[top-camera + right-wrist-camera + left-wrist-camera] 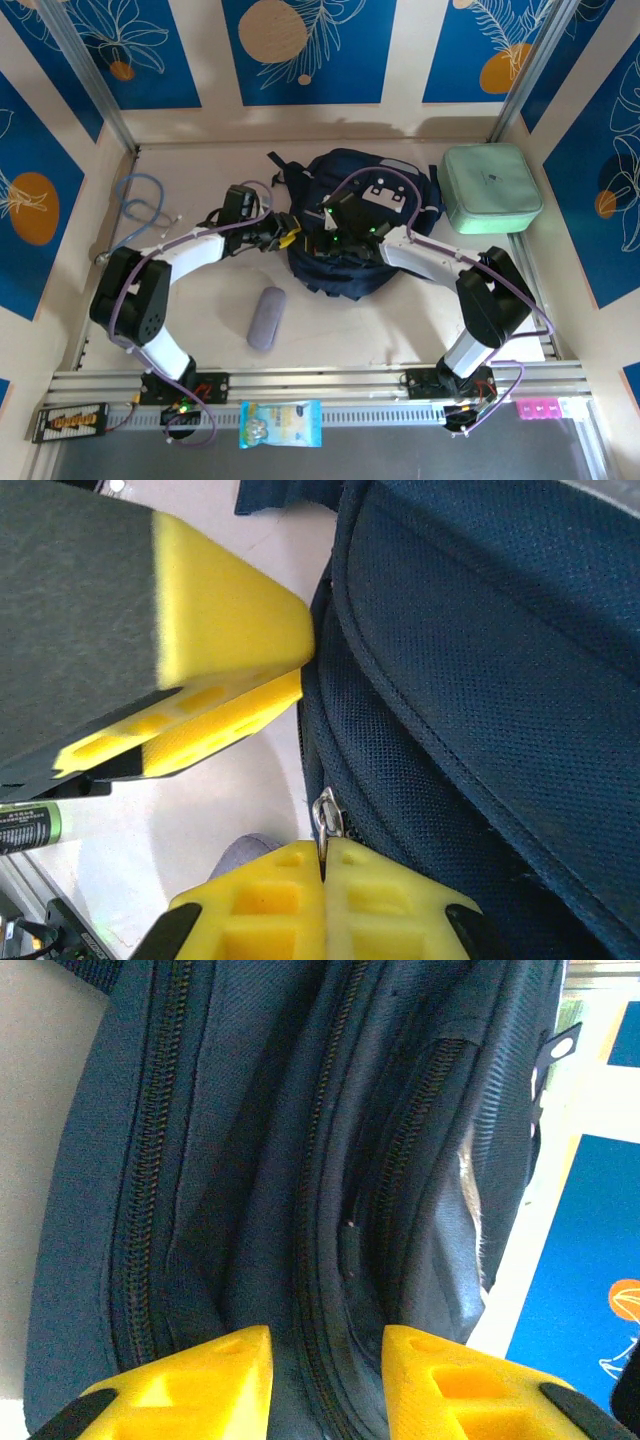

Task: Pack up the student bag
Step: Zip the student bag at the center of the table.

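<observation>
The bag's side sits loose between the left gripper's fingers, so the robot should back that gripper off and pinch the bag's fold [338, 1245] before the right gripper pulls the zipper pull along.
The student bag [385, 215], dark navy with a light grey buckle patch, lies at the table's middle back. My left gripper [285, 232] is at its left side. In the left wrist view its yellow fingers [225, 1370] stand partly closed, and a ridge of the bag's fabric [330, 1210] with a zipper track lies loose in the gap between them. My right gripper [335, 238] is at the bag's near-left edge. The right wrist view has it [325, 865] shut on the bag's silver zipper pull [326, 818], with the left gripper's finger [225, 630] close above.
A mint green zip case [490, 187] sits at the back right, close beside the bag. A grey pouch [267, 317] lies in front of the bag. A blue cable [140, 200] coils at the left wall. A snack packet [280, 423] rests on the front rail.
</observation>
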Motion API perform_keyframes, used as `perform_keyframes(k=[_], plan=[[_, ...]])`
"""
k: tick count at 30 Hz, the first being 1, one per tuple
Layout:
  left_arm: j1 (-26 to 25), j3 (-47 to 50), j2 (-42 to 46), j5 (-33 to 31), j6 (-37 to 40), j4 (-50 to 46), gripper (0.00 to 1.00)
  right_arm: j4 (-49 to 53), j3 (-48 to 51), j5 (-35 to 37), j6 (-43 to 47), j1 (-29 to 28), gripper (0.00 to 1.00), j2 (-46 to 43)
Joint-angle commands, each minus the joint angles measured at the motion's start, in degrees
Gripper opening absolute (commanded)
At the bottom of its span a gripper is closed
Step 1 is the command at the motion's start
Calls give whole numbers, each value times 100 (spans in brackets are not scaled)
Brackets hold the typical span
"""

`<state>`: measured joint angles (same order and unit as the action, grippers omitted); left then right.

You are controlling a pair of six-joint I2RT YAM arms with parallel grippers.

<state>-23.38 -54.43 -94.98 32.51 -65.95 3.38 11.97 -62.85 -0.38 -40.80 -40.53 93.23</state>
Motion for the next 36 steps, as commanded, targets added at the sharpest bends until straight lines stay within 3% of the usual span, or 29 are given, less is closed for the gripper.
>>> perform_keyframes(k=[1,6,11,27,32,34,36], plan=[[-96,-176,-224,82,-78,207,33,-256,84,-234,50,-45,0,-120],[-150,-198,-395,80,-153,416,24,-162,93,-95,50,-66,0,-130],[-107,-308,-432,-113,-84,508,0,315,148,363,79,-132,0,-210],[768,-672,-224,-122,669,-72,0,1583,1473,1963,-269,128,0,-1890],[982,-1046,-461,-151,1336,-664,0,1469,1684,1940,-384,391,0,-2229],[1018,-1200,-564,-179,1577,-901,8,1310,1591,1794,-255,389,0,-2201],[1041,-1284,-599,-289,1777,-1115,24,1168,1415,1661,-124,361,0,-2081]])
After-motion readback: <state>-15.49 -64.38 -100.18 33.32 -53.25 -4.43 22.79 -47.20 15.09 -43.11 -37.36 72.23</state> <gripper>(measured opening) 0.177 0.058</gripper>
